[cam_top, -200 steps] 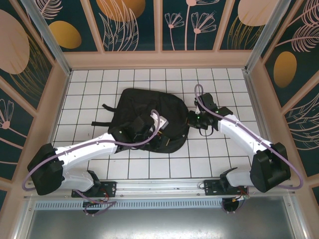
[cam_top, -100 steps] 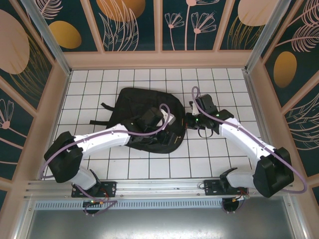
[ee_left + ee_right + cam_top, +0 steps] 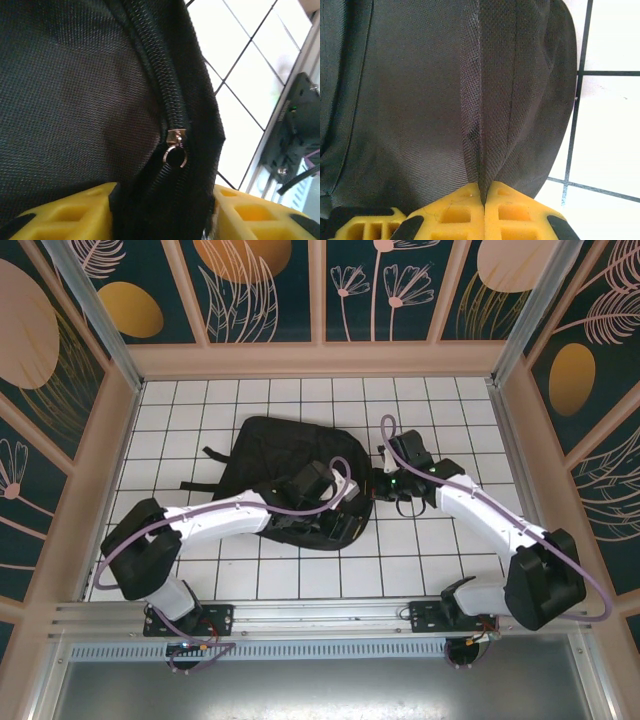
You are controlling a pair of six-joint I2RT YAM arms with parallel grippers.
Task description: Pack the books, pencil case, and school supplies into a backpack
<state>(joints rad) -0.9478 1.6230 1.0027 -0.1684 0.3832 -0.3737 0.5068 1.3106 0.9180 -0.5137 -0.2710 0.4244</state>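
My left gripper should narrow its fingers, as they span the backpack's edge along with the zip pull, and pinch only the strap point(image 3: 176, 176) below the metal ring.
The black backpack point(image 3: 285, 455) lies flat in the middle of the white tiled table. My left gripper point(image 3: 338, 520) is at its near right edge. In the left wrist view the yellow fingers point(image 3: 75, 212) stand wide apart on both sides of the black zip band, just below the metal zip slider point(image 3: 176, 145) with its ring; the left gripper point(image 3: 165, 202) is open around that band. My right gripper point(image 3: 377, 485) is at the backpack's right side. Its jaws point(image 3: 484, 192) are shut tight on a thin fold of backpack fabric point(image 3: 490, 100). The books, pencil case and school supplies are hidden.
Backpack straps point(image 3: 205, 455) trail off to the left. White tiles point(image 3: 440, 540) lie bare to the right and in front of the pack. A metal rail point(image 3: 320, 610) runs along the near edge, and the enclosure's walls stand on the other three sides.
My left arm has moved a little to the right over the backpack, to its near right edge. The right gripper has edged slightly left, still pinching the fabric.
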